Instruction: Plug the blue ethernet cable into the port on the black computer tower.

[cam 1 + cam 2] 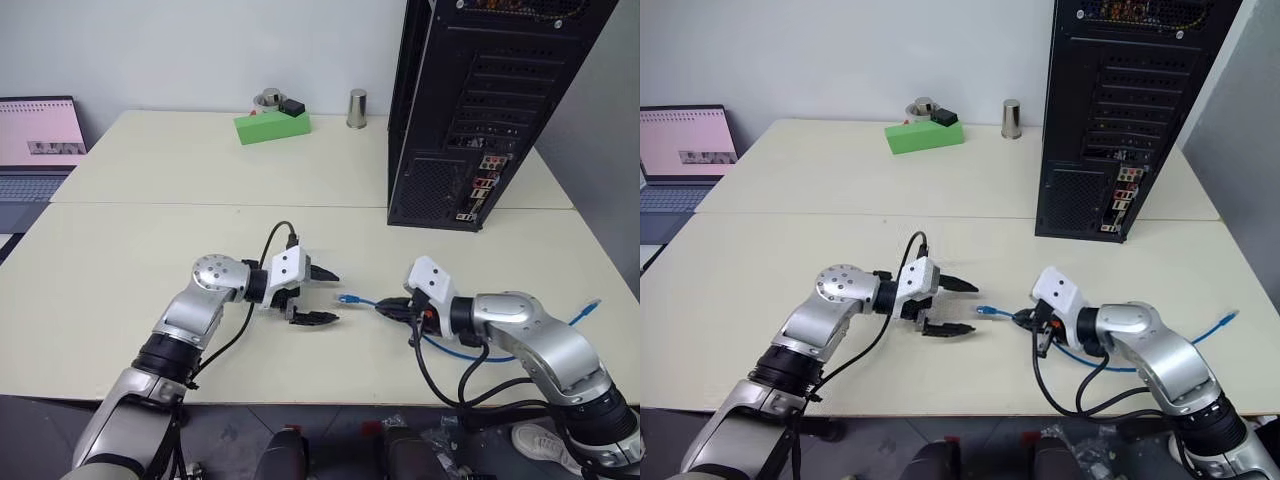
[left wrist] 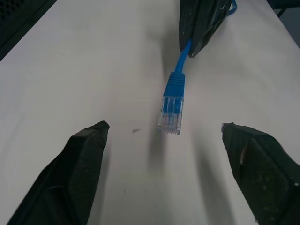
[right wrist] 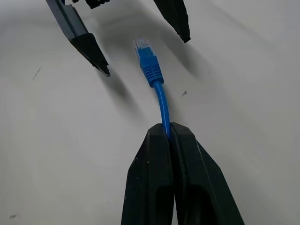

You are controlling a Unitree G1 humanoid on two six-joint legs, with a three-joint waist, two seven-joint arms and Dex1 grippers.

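I will hold the clear plug with my left gripper while my right gripper takes the plug's blue end [image 3: 154, 77], because the blue cable bends ahead of my right gripper.
The blue ethernet cable [image 1: 349, 298] lies on the pale table, and its clear plug [image 2: 171, 112] points toward my left gripper. My right gripper [image 3: 166, 129] is shut on the cable a short way behind the plug. The rest of the cable loops under the right arm, and its far end [image 1: 592, 303] lies at the table's right edge. My left gripper [image 1: 332, 297] stands open just left of the plug, a finger on each side of it, not touching it. The black computer tower [image 1: 480, 100] stands at the back right, showing its rear I/O panel [image 1: 485, 185]. The port itself is too small to pick out.
A green box [image 1: 272, 125] with small objects on top and a metal cup [image 1: 357, 108] sit at the table's far edge. An open laptop [image 1: 35, 150] is at the far left. Bare tabletop lies between the grippers and the tower.
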